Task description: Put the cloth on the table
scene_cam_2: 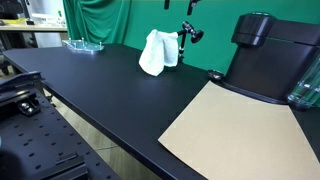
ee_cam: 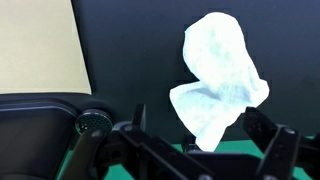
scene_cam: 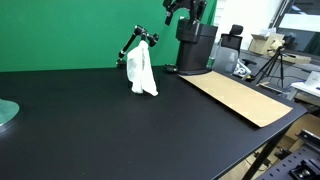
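Note:
Next, I need to move my gripper to the white cloth's top (scene_cam: 143, 44) (ee_cam: 218, 110), where it hangs from the small black stand, and close it there.
A white cloth (scene_cam: 142, 72) hangs crumpled from a small black jointed stand (scene_cam: 138, 42) at the back of the black table (scene_cam: 100, 130). It shows in both exterior views (scene_cam_2: 157, 52). My gripper (scene_cam: 181, 9) is high above the table, to the side of the cloth and apart from it; only its tips show in an exterior view (scene_cam_2: 189, 6). In the wrist view the cloth (ee_cam: 220, 75) lies between my two spread fingers (ee_cam: 200, 128), below them. The gripper is open and holds nothing.
A flat brown cardboard sheet (scene_cam: 240, 98) lies on the table by a black coffee machine (scene_cam: 195, 45); it also shows in an exterior view (scene_cam_2: 235, 125). A glass dish (scene_cam_2: 85, 44) sits at a far corner. A green curtain (scene_cam: 70, 30) hangs behind.

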Controlling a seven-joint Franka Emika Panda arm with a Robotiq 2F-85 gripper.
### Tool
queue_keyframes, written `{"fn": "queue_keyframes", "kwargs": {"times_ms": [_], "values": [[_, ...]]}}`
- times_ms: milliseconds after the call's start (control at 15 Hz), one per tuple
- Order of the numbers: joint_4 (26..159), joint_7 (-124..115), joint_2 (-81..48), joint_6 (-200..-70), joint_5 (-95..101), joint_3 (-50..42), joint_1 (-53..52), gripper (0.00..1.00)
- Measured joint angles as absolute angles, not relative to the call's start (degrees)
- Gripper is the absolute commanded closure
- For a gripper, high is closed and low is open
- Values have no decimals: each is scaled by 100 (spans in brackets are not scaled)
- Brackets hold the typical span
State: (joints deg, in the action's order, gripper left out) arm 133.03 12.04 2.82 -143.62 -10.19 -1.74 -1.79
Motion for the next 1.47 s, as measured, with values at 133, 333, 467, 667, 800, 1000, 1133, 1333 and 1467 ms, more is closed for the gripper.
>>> {"fn": "queue_keyframes", "kwargs": {"times_ms": [133,333,467,667,800,1000,1133,1333,1467], "values": [[13304,1206,279,-14362,-1019,-176,-165,0],[13311,928,266,-14308,-931,-143,-165,0],[13311,599,232,-14356,-807,-70,-172,0],[13305,298,95,-14656,-726,92,-204,0],[13284,147,-55,-14954,-668,163,-232,0],[13192,2,-369,-15336,-645,212,-257,0],[13077,-33,-613,-15478,-652,237,-261,0],[12869,-57,-951,-15598,-667,286,-281,0],[12723,-73,-1139,-15671,-672,331,-309,0]]}}
